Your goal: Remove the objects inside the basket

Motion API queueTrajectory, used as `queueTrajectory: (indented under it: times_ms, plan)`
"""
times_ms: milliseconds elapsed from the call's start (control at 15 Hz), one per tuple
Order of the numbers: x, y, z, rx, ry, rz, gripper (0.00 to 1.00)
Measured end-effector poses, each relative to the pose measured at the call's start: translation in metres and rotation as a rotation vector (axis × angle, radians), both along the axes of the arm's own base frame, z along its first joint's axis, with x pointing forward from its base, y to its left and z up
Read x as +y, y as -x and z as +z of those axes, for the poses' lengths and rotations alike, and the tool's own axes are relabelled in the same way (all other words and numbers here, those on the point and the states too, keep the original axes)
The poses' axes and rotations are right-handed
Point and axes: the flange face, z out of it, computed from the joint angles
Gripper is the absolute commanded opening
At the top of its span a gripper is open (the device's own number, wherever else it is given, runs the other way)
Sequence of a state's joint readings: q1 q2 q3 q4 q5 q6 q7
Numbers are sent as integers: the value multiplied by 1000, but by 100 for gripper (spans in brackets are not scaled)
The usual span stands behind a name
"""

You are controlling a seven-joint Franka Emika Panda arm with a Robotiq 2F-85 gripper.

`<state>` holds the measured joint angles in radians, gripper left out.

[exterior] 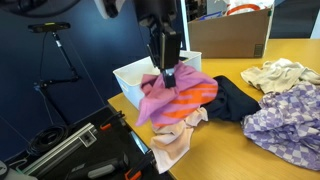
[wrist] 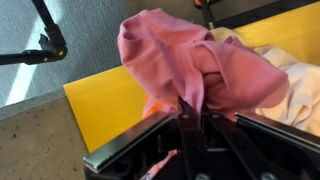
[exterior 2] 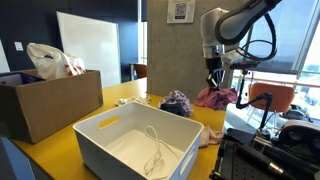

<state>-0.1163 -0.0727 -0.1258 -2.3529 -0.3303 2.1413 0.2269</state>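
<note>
The pink cloth will drop from my gripper onto the bare table [exterior: 223,153] between the peach cloth and the purple patterned cloth.
The white basket [exterior: 130,76] stands at the table's corner; in an exterior view [exterior 2: 105,158] it holds only a thin white cord [exterior 2: 154,150]. My gripper [exterior: 168,70] is shut on a pink cloth [exterior: 160,97] and holds it up just beside the basket, over a peach cloth [exterior: 176,136]. In the wrist view the pink cloth [wrist: 190,55] bunches between the closed fingers [wrist: 190,106] above the yellow table [wrist: 100,100]. The gripper [exterior 2: 213,82] and the pink cloth [exterior 2: 215,97] also show beyond the basket.
A dark navy cloth [exterior: 236,100], a purple patterned cloth [exterior: 290,122] and a cream cloth [exterior: 280,72] lie on the table. A cardboard box [exterior: 236,36] stands at the back. The box [exterior 2: 50,108] holds a plastic bag [exterior 2: 50,60]. Black equipment [exterior: 80,150] sits below the table edge.
</note>
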Motion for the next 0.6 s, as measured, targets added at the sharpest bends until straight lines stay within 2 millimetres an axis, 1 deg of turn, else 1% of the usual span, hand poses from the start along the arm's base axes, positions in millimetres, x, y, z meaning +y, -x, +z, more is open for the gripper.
queueTrajectory:
  times_ms: [133, 200, 400, 600]
  plan:
    - [-19, -1, -22, -17, -4, -23, 2]
    - [-25, -3, -33, -20, -6, -29, 2]
    - [-36, -9, -69, -9, -10, -38, 2]
    - [-45, -22, -110, -7, -8, -47, 2]
